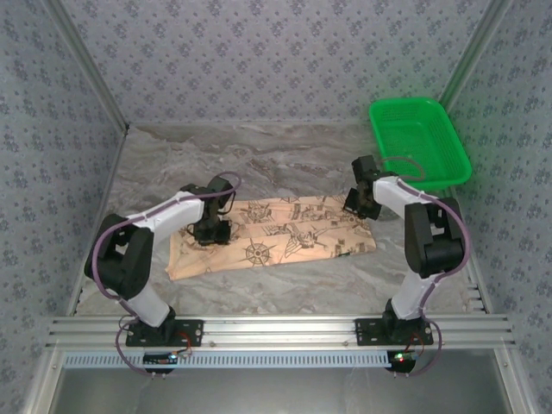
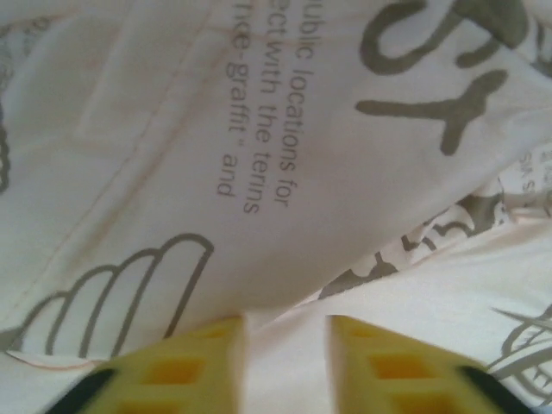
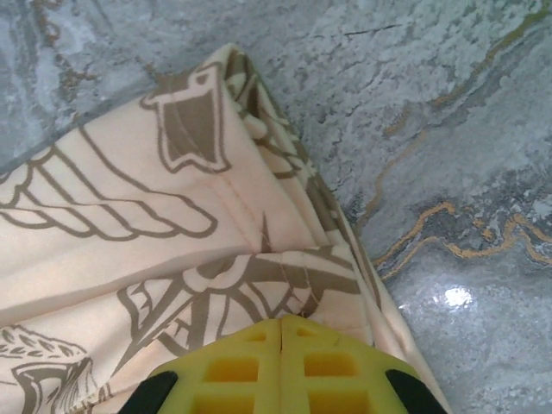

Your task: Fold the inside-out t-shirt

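The edge of the shirt flap slants across the shirt's band under the robot's left gripper, so the left gripper should pinch the flap at its winged print (image 2: 159,293) and pull it straight.
The inside-out t-shirt (image 1: 285,237), peach-tan with dark brown compass and winged prints, lies folded into a long band across the middle of the marble table. My left gripper (image 1: 211,235) is down on the band's left part. In the left wrist view its yellow fingers (image 2: 194,362) stand a little apart with no cloth bunched between them yet, a loose fold of printed cloth lying just ahead of the tips. My right gripper (image 1: 360,205) sits at the band's far right corner. In the right wrist view its tips (image 3: 282,321) meet on the shirt's edge (image 3: 129,216), where creases run in toward them.
A green plastic basket (image 1: 405,103) stands at the back right, just behind the right arm. Bare marble table (image 1: 285,159) lies behind the shirt and beside its right edge (image 3: 448,129). Patterned walls close in the back and both sides.
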